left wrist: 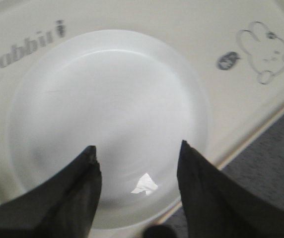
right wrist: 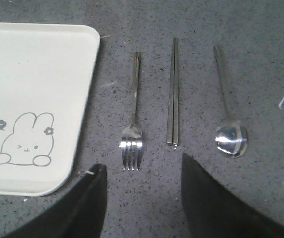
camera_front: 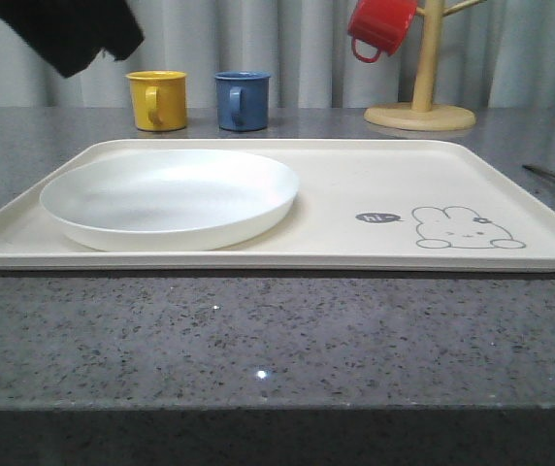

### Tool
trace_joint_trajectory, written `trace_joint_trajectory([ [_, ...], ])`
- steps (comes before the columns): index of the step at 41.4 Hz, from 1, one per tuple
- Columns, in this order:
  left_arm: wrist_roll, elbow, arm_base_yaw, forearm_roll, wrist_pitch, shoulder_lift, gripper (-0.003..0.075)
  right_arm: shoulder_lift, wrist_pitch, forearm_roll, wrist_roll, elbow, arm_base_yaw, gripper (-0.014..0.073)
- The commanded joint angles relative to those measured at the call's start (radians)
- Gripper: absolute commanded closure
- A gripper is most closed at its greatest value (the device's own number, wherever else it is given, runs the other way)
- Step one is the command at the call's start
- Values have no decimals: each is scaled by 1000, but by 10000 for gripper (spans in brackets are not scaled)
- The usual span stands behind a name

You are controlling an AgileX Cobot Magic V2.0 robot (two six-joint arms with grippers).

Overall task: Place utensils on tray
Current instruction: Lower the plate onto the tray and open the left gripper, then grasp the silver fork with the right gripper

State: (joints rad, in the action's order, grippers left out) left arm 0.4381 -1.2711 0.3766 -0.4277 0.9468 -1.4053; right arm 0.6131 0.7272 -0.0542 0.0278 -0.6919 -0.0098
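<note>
Next, I move my right gripper to the fork beside the cream tray and close it on the fork handle's narrow part (right wrist: 133,111) near the fork's tines.
The cream tray (camera_front: 375,180) with a rabbit drawing lies across the grey table, and its corner (right wrist: 42,64) shows in the right wrist view. Beside that corner lie three steel utensils on the table: a fork (right wrist: 133,119), a pair of chopsticks (right wrist: 173,94) and a spoon (right wrist: 229,119). My right gripper (right wrist: 142,168) hovers open above the table, just short of the fork's tines, with nothing between its fingers. My left gripper (left wrist: 138,151) hangs open and empty over the white plate (left wrist: 107,119). Thin steel handles (camera_front: 554,178) show at the front view's right edge.
A round white plate (camera_front: 171,194) takes up the tray's left half. Behind the tray stand a yellow mug (camera_front: 156,99) and a blue mug (camera_front: 242,100). A wooden mug tree (camera_front: 421,107) holds a red mug (camera_front: 379,26). A dark arm part (camera_front: 59,29) hangs at top left.
</note>
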Motion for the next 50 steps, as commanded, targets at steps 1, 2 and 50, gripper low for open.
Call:
trace_joint_trajectory([
  [1,1,8,67,-10,-54,105,372,7,-63,7,-10,-29,-4,213],
  [2,1,20,80,-10,-62,128,372,7,-63,7,-10,-29,-4,213],
  [50,1,395,103,-10,-154,512,372,395,242,-22,-22,-318,-1,213],
])
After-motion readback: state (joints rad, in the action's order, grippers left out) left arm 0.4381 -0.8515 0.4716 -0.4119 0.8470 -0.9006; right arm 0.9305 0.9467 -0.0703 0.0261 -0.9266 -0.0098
